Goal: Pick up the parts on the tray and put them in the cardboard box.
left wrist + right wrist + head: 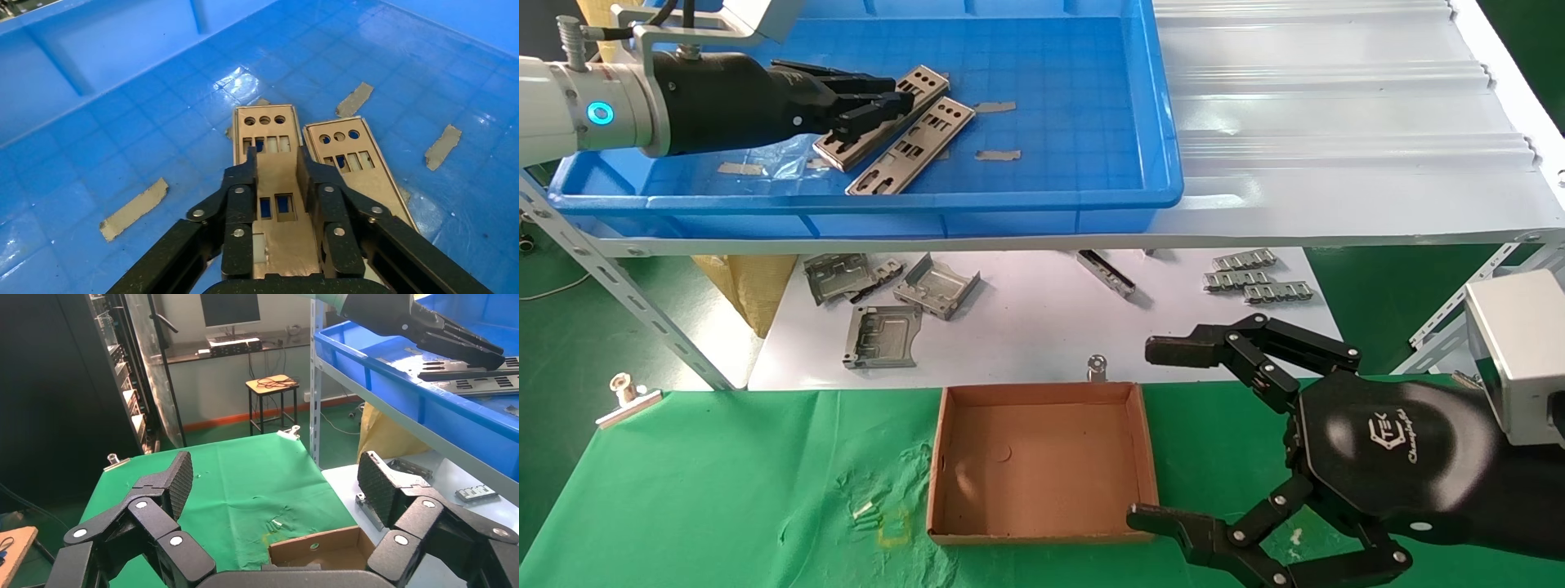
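Observation:
My left gripper has one finger over the farther plate's top, inside its long edge, so it should open wide and take the plate (278,177) by both sides.
Two silver-grey plates lie side by side in the blue tray (1009,200). My left gripper (896,91) reaches low into the tray along the farther plate (923,82). In the left wrist view, the left gripper (276,156) has its fingers drawn in narrower than that plate (269,131), over its top, which shows between them. The second plate (911,147) lies free beside it (361,165). The brown cardboard box (937,465) sits empty on the green cloth. My right gripper (1144,433) hangs wide open and empty beside the box's right wall; it also shows in the right wrist view (274,478), with the box (312,546) below it.
Tan tape strips (997,154) stick to the tray floor. The tray rests on a shelf with a white corrugated sheet (1336,122). On the white surface beneath the shelf lie bent grey brackets (936,286) and ridged clip strips (1254,282). A binder clip (625,396) holds the cloth's edge.

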Controlling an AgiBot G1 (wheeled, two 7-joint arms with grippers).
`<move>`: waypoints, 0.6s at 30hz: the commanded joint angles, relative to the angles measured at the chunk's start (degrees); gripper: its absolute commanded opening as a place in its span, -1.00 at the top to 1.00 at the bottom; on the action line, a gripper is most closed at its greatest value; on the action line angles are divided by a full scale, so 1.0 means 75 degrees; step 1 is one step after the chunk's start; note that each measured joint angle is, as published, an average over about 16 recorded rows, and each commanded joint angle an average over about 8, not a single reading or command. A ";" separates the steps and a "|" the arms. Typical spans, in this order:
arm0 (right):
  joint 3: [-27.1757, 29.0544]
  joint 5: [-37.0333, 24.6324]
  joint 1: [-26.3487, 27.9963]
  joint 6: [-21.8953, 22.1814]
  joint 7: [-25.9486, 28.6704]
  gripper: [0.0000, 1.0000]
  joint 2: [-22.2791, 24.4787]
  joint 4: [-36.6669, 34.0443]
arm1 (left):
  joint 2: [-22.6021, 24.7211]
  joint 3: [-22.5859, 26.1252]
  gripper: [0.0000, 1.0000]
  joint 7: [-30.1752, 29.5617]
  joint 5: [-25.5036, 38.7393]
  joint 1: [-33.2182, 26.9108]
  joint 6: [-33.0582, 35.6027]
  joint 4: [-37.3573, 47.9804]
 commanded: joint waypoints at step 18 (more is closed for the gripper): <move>0.0000 0.0000 0.0000 0.0000 0.0000 -1.00 0.0000 0.0000 | -0.0028 0.0011 -0.59 0.0244 0.0016 -0.0119 -0.0015 -0.0118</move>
